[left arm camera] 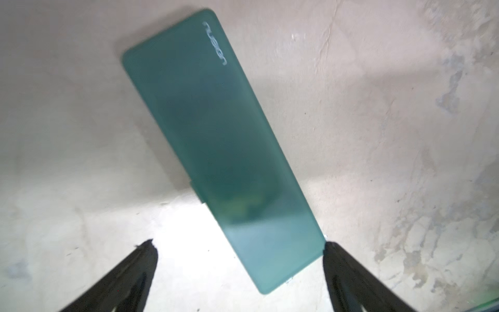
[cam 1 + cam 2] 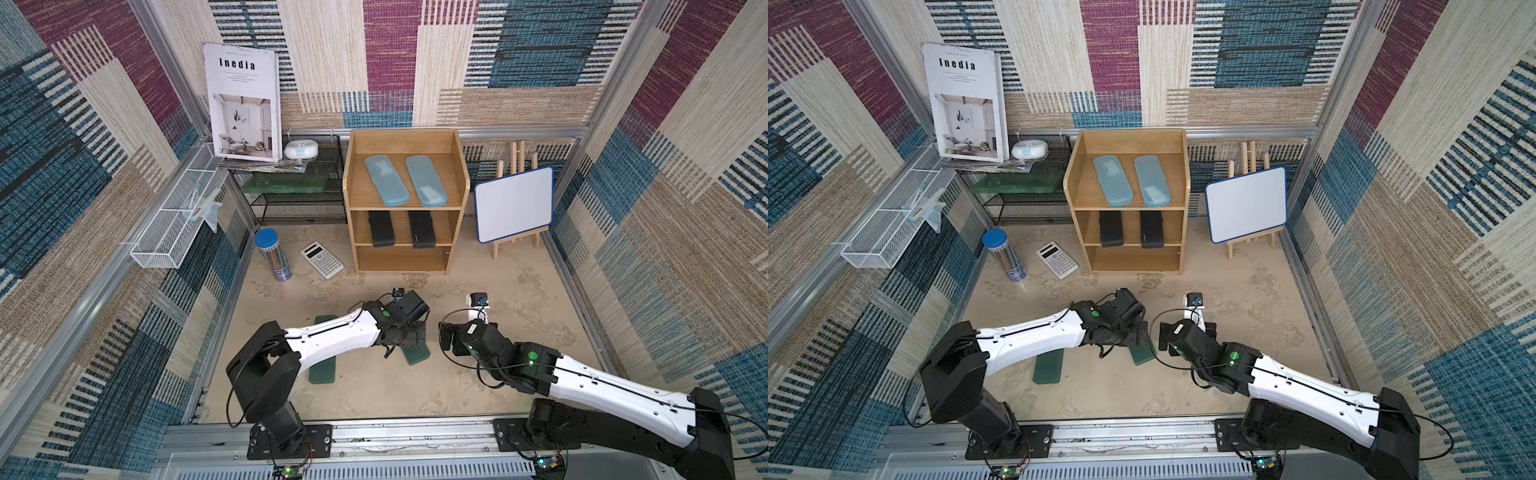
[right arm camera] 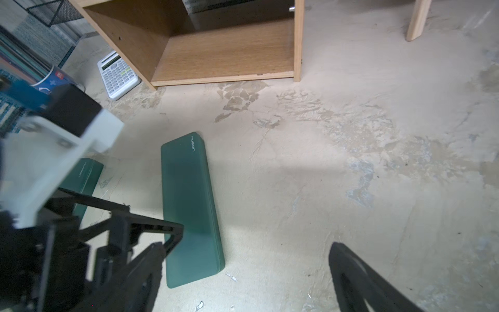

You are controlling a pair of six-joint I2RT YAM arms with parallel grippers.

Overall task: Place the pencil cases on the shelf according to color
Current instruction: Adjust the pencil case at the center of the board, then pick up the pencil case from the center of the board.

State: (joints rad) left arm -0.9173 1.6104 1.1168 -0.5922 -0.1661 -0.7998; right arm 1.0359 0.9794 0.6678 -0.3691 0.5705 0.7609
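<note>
I will next use my right gripper to grab the near end (image 2: 416,353) (image 3: 195,255) of the dark green pencil case that lies under my left gripper.
The wooden shelf (image 2: 456,232) stands at the back; two light blue pencil cases (image 2: 386,180) (image 2: 426,180) lie on its top and two black ones (image 2: 381,228) (image 2: 422,229) on the middle tier. Its bottom tier (image 3: 224,56) is bare. Two dark green cases lie flat on the floor. Over one green case (image 1: 216,140) (image 2: 417,355) hangs my left gripper (image 1: 240,251) (image 2: 409,338), open, one finger at the case's corner. The other green case (image 2: 323,368) (image 3: 86,175) lies partly under the left arm. My right gripper (image 3: 247,254) is open and holds nothing, just right of the first case (image 3: 189,200).
A white calculator (image 2: 322,259) and a blue-capped pencil tube (image 2: 273,255) sit left of the shelf. A small whiteboard on an easel (image 2: 514,203) stands to its right. A black mesh rack (image 2: 299,195) and a white wire basket (image 2: 174,224) line the left side.
</note>
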